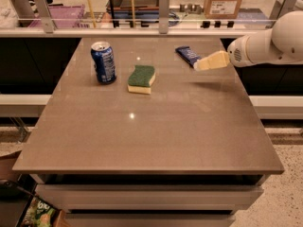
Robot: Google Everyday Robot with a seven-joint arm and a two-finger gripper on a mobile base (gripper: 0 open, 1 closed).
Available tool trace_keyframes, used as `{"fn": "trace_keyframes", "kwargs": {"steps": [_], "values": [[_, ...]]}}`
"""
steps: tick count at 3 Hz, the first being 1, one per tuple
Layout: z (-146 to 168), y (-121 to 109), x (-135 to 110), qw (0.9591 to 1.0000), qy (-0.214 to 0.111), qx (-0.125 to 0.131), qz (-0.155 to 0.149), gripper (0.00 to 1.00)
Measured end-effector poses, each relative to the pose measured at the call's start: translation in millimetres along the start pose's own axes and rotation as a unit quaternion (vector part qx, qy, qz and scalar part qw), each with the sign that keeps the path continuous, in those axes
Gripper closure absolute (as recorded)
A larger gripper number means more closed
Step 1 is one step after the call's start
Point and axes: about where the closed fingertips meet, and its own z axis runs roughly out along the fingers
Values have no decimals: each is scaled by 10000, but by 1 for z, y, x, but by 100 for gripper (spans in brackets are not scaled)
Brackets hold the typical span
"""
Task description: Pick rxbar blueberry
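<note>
I should close my gripper on the near end (194,61) of the rxbar blueberry, so that the bar's far end sticks out past my fingers.
The rxbar blueberry (188,55) is a small flat dark blue bar lying at the far right of the table top. My gripper (199,65) comes in from the right on a white arm. Its pale fingertips sit just right of and in front of the bar's near end, close above the table.
An upright blue soda can (103,62) stands at the far left of the table (151,126). A green and yellow sponge (142,78) lies between the can and the bar. A glass rail with metal posts (163,6) runs behind the table's far edge.
</note>
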Motion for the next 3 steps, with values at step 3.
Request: {"fn": "trace_keyframes", "kwargs": {"steps": [3], "values": [[73, 6, -18, 9990, -341, -282, 73, 0]]}}
